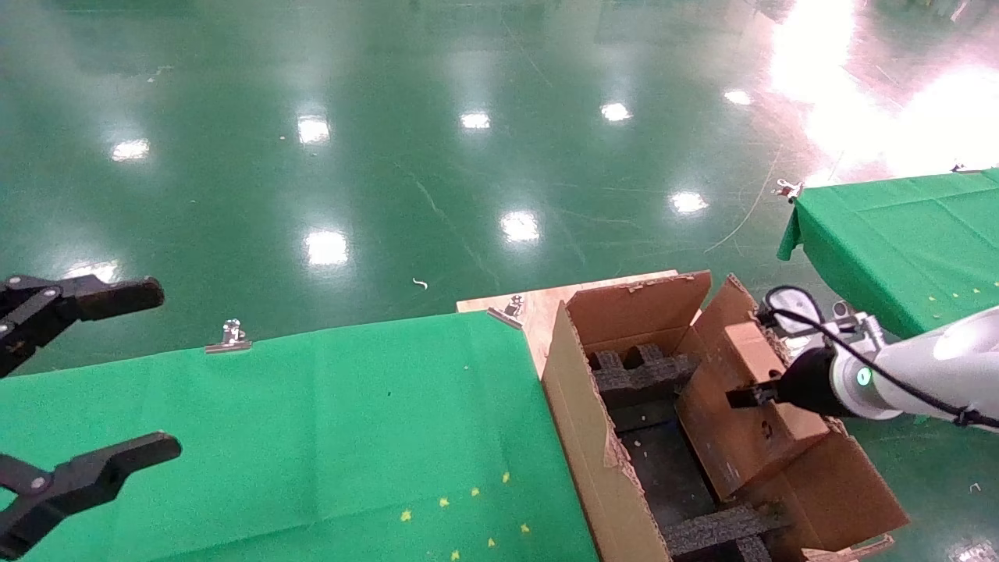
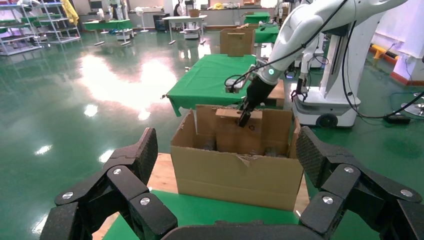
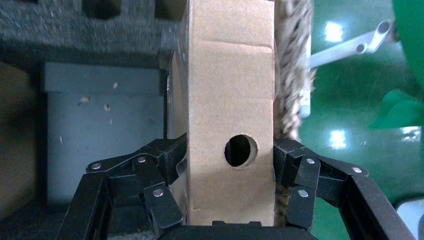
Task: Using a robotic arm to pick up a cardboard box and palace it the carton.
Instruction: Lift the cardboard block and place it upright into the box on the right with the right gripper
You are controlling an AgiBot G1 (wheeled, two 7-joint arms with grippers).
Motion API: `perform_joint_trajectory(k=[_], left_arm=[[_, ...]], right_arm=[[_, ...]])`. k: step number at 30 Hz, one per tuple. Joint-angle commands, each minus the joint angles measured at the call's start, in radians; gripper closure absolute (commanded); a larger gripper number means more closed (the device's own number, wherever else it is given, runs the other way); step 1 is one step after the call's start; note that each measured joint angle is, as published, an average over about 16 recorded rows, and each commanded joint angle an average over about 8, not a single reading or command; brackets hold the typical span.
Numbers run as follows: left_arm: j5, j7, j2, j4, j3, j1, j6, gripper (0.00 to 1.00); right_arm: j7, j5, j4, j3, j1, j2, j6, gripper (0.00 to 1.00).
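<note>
The robot's right gripper will put the cardboard box down inside the carton, between the flat black panel and the carton's near-arm side [image 1: 732, 439] [image 3: 197, 130]. The box is now held upright inside the carton.
The large brown carton [image 1: 577, 437] stands at the right end of the green table, flaps up, with black foam inserts [image 1: 640, 375] inside. The small cardboard box [image 1: 749, 414] is held upright inside the carton beside its right wall. My right gripper [image 1: 745, 396], on the white robotic arm [image 1: 921, 375], is shut on the cardboard box [image 3: 230, 100]; its fingers [image 3: 167, 155] press both broad sides beside a round hole [image 3: 240, 150]. From the left wrist view the carton [image 2: 235, 172] and the held box [image 2: 237, 131] show ahead. My left gripper [image 1: 117, 371] is open and empty at the far left.
A green-covered table [image 1: 312, 437] lies left of the carton, with metal clips [image 1: 230, 337] on its far edge. A bare wooden corner [image 1: 538, 308] shows behind the carton. A second green table [image 1: 905, 242] stands at the right. Shiny green floor lies beyond.
</note>
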Motion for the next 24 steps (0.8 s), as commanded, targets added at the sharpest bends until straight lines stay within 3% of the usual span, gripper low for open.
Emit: perform_joint_trajectory(k=[1, 21, 22, 24], left_arm=[[0.0, 0.0, 0.0, 0.0, 0.0, 0.0, 0.0, 0.0], [0.0, 0.0, 0.0, 0.0, 0.0, 0.0, 0.0, 0.0], [0.0, 0.0, 0.0, 0.0, 0.0, 0.0, 0.0, 0.0], [0.0, 0.0, 0.0, 0.0, 0.0, 0.0, 0.0, 0.0]], right_arm=[[0.014, 0.004, -0.006, -0.003, -0.013, -0.009, 0.005, 1.0], [-0.244, 0.244, -0.264, -0.014, -0.098, -0.111, 0.07, 1.0], [-0.255, 0.254, -0.273, -0.014, -0.1, -0.115, 0.069, 0.98], [-0.276, 0.27, -0.287, -0.012, -0.103, -0.12, 0.069, 0.77]])
